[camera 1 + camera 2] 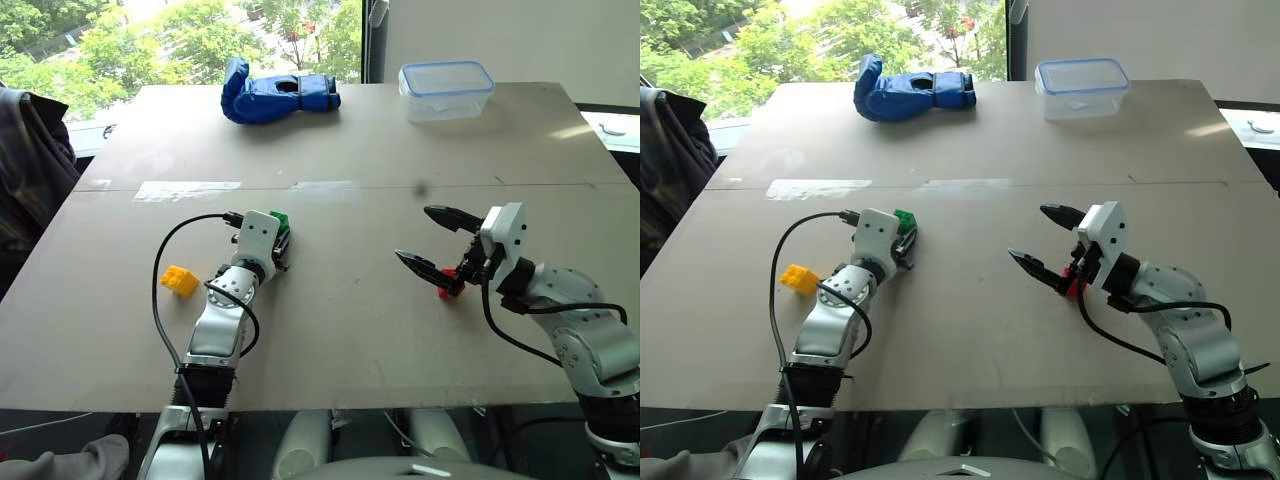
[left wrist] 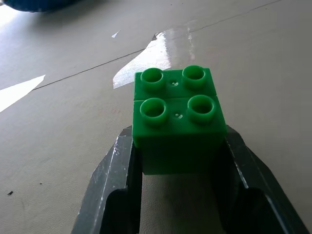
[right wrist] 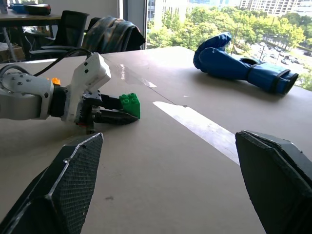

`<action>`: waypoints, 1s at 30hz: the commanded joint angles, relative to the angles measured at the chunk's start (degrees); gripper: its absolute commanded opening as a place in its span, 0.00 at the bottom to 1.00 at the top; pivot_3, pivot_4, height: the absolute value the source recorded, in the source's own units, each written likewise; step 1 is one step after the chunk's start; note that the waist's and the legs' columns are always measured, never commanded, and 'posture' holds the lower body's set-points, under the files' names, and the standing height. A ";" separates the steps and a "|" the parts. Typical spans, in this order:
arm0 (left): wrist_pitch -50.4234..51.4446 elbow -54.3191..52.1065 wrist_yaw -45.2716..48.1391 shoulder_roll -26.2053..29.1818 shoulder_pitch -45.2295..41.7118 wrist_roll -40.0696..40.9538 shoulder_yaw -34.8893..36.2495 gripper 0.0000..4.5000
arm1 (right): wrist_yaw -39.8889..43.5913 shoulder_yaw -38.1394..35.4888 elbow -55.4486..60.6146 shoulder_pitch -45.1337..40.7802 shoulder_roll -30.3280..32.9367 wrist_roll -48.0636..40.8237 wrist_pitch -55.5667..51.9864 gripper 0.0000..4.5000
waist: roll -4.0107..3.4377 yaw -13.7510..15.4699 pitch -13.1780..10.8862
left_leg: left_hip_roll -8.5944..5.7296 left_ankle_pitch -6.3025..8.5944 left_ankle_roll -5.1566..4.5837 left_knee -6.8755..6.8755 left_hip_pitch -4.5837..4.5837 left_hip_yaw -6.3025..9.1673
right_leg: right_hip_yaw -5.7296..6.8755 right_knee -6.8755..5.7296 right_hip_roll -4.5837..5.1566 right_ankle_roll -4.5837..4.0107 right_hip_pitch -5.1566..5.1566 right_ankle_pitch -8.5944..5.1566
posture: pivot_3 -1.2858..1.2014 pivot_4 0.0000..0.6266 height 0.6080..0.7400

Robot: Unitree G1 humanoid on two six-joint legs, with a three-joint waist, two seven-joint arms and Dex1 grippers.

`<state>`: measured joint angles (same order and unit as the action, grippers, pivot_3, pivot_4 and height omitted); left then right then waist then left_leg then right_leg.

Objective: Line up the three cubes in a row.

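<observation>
My left gripper should release the green cube on the table (image 1: pixel 405 284) next to the red cube, toward the yellow cube.
The green cube (image 2: pixel 176 119) sits studs up between the two black fingers of my left gripper (image 1: pixel 282 243), which is shut on its sides, low over the table (image 1: pixel 340 330) left of centre. From the right wrist view the green cube (image 3: pixel 130 105) shows at that gripper's tip. The yellow cube (image 1: pixel 180 280) lies on the table just left of my left forearm. My right gripper (image 1: pixel 432 242) hovers open at the right, holding nothing. The red cube (image 1: pixel 448 289) lies beneath it, partly hidden by the lower finger.
A blue glove (image 1: pixel 278 95) lies at the far middle of the table, and a clear lidded box (image 1: pixel 445 90) stands to its right. A shiny tape strip (image 1: pixel 185 190) crosses the table seam. A dark jacket (image 1: pixel 30 170) hangs beyond the left edge.
</observation>
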<state>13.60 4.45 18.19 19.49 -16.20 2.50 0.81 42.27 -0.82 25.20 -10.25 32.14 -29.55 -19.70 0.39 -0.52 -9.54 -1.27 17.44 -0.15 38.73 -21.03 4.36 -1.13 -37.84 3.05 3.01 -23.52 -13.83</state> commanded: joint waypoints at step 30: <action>-15.88 21.08 52.67 -3.18 -20.88 2.27 -22.08 0.28 | 28.96 -18.61 -12.36 20.67 7.29 -8.10 17.38 1.00 | 0.06 -0.13 -0.05 | -0.07 0.16 -0.31 0.24 0.08 -0.04 | -0.09 -0.08 -0.20 0.02 0.16 -0.01 | 0.52 0.24 1.00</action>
<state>-1.47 25.15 71.72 16.72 -35.92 5.63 -20.94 71.30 -17.49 10.76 10.07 39.11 -36.56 -2.82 0.46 -0.65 -9.59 -1.34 17.60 -0.46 38.96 -20.94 4.32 -1.21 -37.93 2.85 3.03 -23.36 -13.84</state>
